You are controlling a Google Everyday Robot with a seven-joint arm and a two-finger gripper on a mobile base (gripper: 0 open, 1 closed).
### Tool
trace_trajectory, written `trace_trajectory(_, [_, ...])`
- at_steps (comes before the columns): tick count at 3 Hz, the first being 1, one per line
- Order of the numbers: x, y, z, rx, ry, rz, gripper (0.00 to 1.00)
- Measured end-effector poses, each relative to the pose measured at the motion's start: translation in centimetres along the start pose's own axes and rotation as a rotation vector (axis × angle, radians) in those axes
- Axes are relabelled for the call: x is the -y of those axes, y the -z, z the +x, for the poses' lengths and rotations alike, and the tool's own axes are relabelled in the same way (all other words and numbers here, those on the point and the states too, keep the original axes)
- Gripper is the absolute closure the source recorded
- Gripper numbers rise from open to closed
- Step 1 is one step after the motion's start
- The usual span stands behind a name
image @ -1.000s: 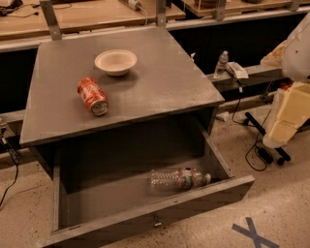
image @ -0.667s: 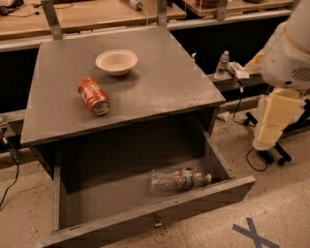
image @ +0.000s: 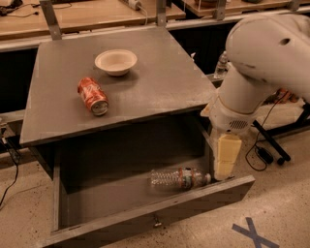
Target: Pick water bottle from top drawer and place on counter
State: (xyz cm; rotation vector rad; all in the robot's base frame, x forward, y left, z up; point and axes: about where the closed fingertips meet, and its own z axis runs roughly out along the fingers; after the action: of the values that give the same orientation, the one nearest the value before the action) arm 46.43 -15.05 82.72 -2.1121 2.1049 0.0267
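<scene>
Next, I close my gripper on the cap end [image: 193, 178] of the water bottle that lies in the open top drawer.
The water bottle [image: 175, 178] lies on its side in the open top drawer [image: 160, 212], near the front right, with its white cap pointing right. The drawer has a small metal knob [image: 156, 224] on its front panel. My gripper [image: 224, 169] hangs from the big white arm [image: 261, 63] and points down at the drawer's right end, just right of the bottle's cap. It holds nothing that I can see. The grey counter [image: 160, 87] is the cabinet top above the drawer.
A red soda can [image: 93, 96] lies on its side on the counter's left, and a pale bowl [image: 116, 61] stands behind it. A small clear bottle [image: 221, 63] stands behind the arm. Wooden tabletops [image: 92, 14] are at the back. Cables and a blue floor cross [image: 252, 233] are at the right.
The arm has swung in from the right edge toward the cabinet. The gripper has come down to the drawer's right end beside the bottle's cap. The bottle, can and bowl have not moved.
</scene>
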Motion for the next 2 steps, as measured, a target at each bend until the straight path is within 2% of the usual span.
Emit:
trace_trajectory(1, [0.08, -3.24, 0.09, 0.021, -0.022, 0.033, 0.00])
trace_trajectory(2, [0.77, -3.55, -0.21, 0.034, -0.023, 0.066, 0.00])
